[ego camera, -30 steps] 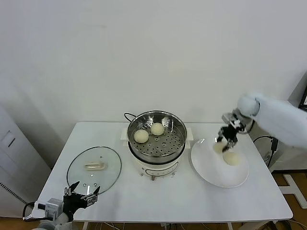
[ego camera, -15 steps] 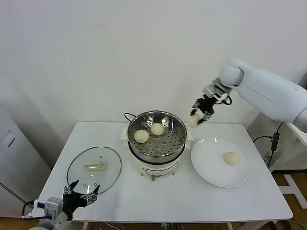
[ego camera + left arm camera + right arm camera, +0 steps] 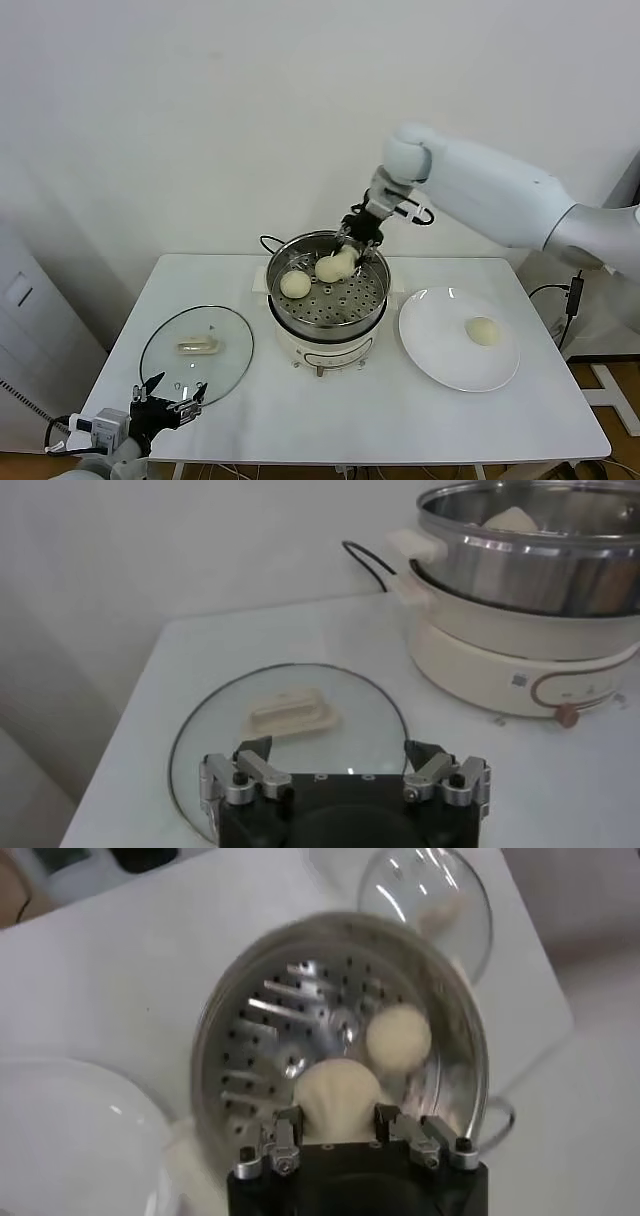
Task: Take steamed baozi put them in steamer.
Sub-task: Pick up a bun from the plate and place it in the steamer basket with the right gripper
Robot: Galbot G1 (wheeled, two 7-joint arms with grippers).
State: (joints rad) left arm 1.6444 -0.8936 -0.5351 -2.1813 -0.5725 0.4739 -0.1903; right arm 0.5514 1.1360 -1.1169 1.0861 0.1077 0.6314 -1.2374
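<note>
The baozi, still held well above the steamer's bottom, will be let go by my right gripper on the perforated steamer's bottom near the front rim [image 3: 326, 312] [image 3: 308, 995], in front of the other baozi.
The steel steamer [image 3: 379, 281] stands on its white cooker base mid-table. Two steamed baozi [image 3: 294, 285] [image 3: 327, 269] lie on its perforated floor. My right gripper [image 3: 352, 247] hangs over the steamer's back rim, shut on a third baozi [image 3: 336, 1098] held well above the floor [image 3: 275, 1038]; another bun [image 3: 398, 1035] lies below it. One more baozi [image 3: 482, 331] rests on the white plate [image 3: 440, 355] at the right. My left gripper [image 3: 168, 402] stands open at the front left edge, empty, by the glass lid [image 3: 290, 715].
The glass lid [image 3: 196, 345] with a cream handle lies flat on the table to the left of the cooker. A black cord [image 3: 268, 243] runs behind the steamer. A wall stands close behind the table.
My right gripper lifted a baozi off the plate and carried it up and left, and it now hangs over the steamer. The left arm stayed put.
</note>
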